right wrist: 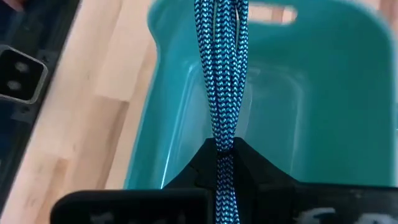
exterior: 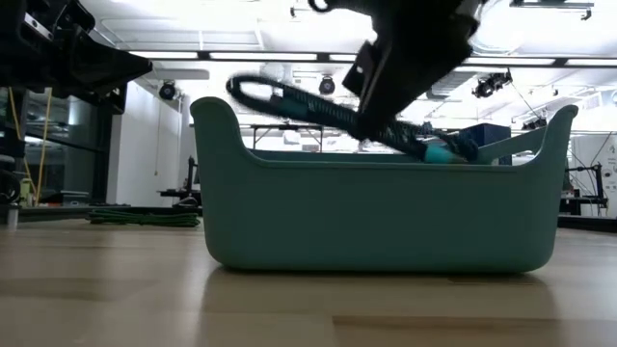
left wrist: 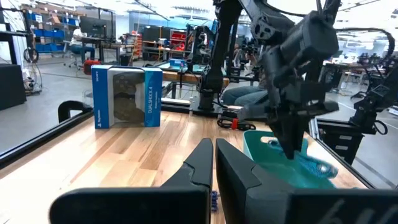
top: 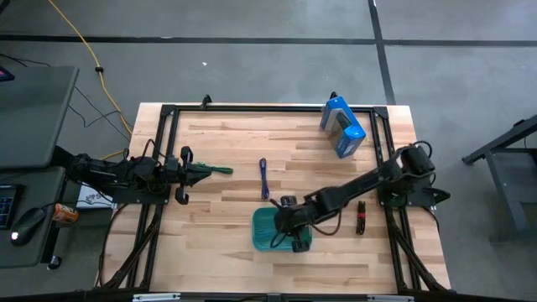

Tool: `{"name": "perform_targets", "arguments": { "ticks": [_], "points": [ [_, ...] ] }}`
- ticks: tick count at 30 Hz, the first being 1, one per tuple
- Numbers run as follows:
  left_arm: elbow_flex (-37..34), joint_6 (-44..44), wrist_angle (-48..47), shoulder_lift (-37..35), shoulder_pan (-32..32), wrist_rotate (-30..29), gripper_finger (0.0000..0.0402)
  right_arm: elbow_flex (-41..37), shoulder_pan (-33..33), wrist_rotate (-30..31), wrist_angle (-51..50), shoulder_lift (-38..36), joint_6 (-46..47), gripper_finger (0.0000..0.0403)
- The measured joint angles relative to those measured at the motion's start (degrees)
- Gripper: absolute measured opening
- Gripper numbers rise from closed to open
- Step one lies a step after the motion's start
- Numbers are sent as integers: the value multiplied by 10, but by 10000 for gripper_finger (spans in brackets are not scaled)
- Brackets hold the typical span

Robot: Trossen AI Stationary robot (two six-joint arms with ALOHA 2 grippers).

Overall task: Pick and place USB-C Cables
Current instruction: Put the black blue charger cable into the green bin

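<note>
I need to let go of the teal cable with my right gripper, flat on the bottom of the teal tub (top: 278, 231) (right wrist: 219, 152). The cable is now tilted across the tub's opening.
The teal cable (exterior: 289, 101) is a braided bundle held by my right gripper (top: 289, 226) above the teal tub (exterior: 376, 222), tilted across the tub's opening. My left gripper (left wrist: 211, 152) is shut and hovers at the table's left, fingers pointing right. The green cable (top: 221, 170) lies flat on the table by the left fingertips, and I see no contact. Further right, the purple-blue cable (top: 263, 178) lies on the wood. The red-and-black cable (top: 361, 216) lies right of the tub. My right gripper pinches the teal cable bundle between its two fingers, near the bundle's middle (right wrist: 222, 140). The fingers come from above, slanting down. The cable is lifted clear and tilted: one end (exterior: 241, 92) is high over the tub's rim, and the other end (exterior: 448, 149) dips toward the tub's inside.
A blue box (top: 342, 126) stands near the table's far right corner. A dark metal frame (top: 252, 107) runs along the table's edges. Bare wood lies between the left gripper and the tub. Benches and equipment fill the room beyond the table.
</note>
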Motion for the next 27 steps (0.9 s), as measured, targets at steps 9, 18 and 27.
{"name": "perform_targets", "arguments": {
  "ticks": [9, 18, 27],
  "points": [
    [0, 0, 0, 0, 0, 0, 0, 0, 0, -1, -7, 18, 12, 5],
    [0, 0, 0, 0, 0, 0, 0, -26, 0, 6, 12, 18, 31, 5],
    [0, 0, 0, 0, 0, 0, 0, -43, -1, 6, 25, 18, 43, 7]
  ]
}}
